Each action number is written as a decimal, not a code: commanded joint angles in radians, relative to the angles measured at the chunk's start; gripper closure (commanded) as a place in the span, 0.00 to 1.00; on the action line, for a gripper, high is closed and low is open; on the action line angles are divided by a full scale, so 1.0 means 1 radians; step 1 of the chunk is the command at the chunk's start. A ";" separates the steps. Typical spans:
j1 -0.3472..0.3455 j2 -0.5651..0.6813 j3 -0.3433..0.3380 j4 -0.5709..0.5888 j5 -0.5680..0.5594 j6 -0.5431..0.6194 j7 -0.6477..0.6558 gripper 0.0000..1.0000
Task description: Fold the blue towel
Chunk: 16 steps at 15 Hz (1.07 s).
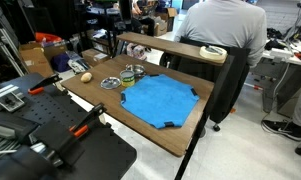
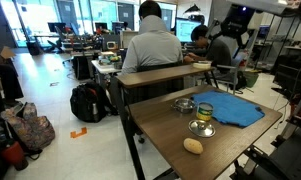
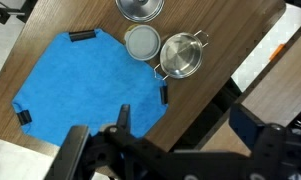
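My gripper needs to close on the blue towel's dark-tabbed corner [image 1: 153, 75] [image 3: 163, 95] next to the metal dish with wire handles, because folding can start there.
The blue towel [image 1: 157, 100] lies flat and spread out on the wooden table [image 1: 100, 100], with small dark tabs at its edges. It shows in both exterior views [image 2: 230, 108] and in the wrist view [image 3: 85, 85]. My gripper [image 3: 187, 121] is open and empty. It hangs high above the table, over the table edge beside the towel's corner, and touches nothing.
A small metal pot, a lid and a can stand next to the towel. A potato-like lump [image 1: 87, 76] [image 2: 193, 146] lies farther along the table. A person [image 1: 225, 30] sits on a chair at the adjoining desk. Black clamped hardware [image 1: 50, 125] is at the table's end.
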 commanded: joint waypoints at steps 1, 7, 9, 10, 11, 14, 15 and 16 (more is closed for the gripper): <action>0.056 0.203 -0.068 0.182 -0.025 0.004 0.016 0.00; 0.129 0.437 -0.179 0.391 -0.054 0.011 0.047 0.00; 0.141 0.487 -0.203 0.442 -0.057 0.009 0.051 0.00; 0.149 0.510 -0.215 0.469 -0.065 -0.011 0.049 0.00; 0.147 0.517 -0.213 0.485 -0.060 -0.043 0.034 0.00; 0.134 0.494 -0.198 0.428 -0.027 -0.007 0.016 0.00; 0.134 0.493 -0.198 0.426 -0.027 -0.007 0.016 0.00; 0.134 0.492 -0.198 0.427 -0.027 -0.007 0.016 0.00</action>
